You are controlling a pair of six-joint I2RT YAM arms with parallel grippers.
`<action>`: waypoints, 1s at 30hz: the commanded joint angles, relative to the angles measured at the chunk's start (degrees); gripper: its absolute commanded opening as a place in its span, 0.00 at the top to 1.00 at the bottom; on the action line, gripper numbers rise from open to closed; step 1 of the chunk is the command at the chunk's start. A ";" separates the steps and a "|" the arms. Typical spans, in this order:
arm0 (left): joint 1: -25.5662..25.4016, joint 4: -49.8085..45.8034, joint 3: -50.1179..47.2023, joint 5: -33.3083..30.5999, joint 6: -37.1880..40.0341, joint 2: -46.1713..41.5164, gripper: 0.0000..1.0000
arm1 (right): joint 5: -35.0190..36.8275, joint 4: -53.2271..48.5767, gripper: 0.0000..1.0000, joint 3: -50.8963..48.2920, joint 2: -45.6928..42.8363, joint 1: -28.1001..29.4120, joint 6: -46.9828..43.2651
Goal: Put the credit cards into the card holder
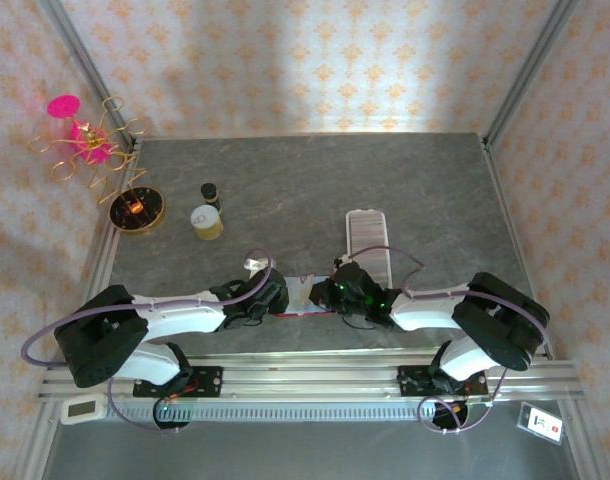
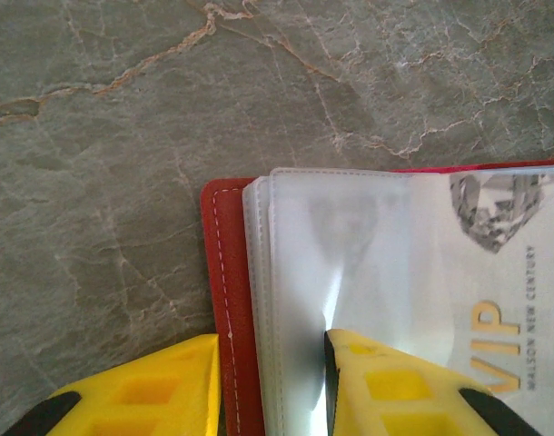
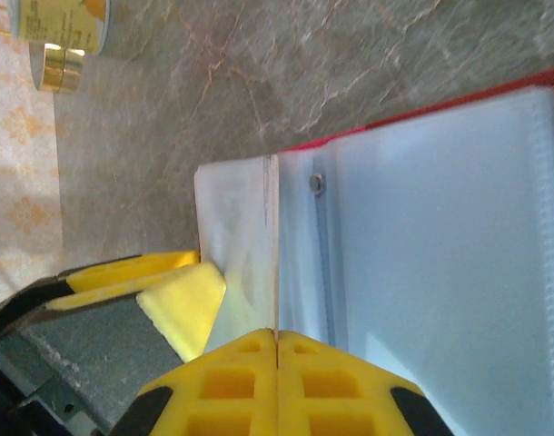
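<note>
My right gripper needs to let go of the thin credit card inside the clear sleeve (image 1: 294, 292) (image 3: 236, 259), between the snap and my left gripper.
The card holder (image 1: 303, 292) lies open between the two arms at the table's near middle, its red cover (image 2: 224, 272) under clear pale sleeves (image 3: 440, 272). A pale card marked VIP (image 2: 495, 327) sits inside one sleeve. My left gripper (image 2: 272, 391) is shut on the holder's edge, one finger outside the red cover and the other pressing on the top sleeve. My right gripper (image 3: 276, 341) is shut on the thin VIP card (image 3: 271, 236), seen edge-on. The card's held end stands up from the sleeves, next to the small metal snap (image 3: 317, 183). The left gripper's finger (image 3: 182, 304) touches the sleeve page just left of that card.
A white ribbed tray (image 1: 368, 240) lies behind the right gripper. A yellow jar (image 1: 207, 221) and a small dark bottle (image 1: 211, 192) stand at back left, beside a round dark dish (image 1: 137, 210) and a gold wire stand with pink flowers (image 1: 85, 145). Patterned walls enclose the table.
</note>
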 commanded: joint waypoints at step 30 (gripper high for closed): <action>0.48 11.68 -9.46 5.05 -5.80 -5.82 0.61 | -2.62 -3.85 1.00 3.13 4.63 0.53 -4.47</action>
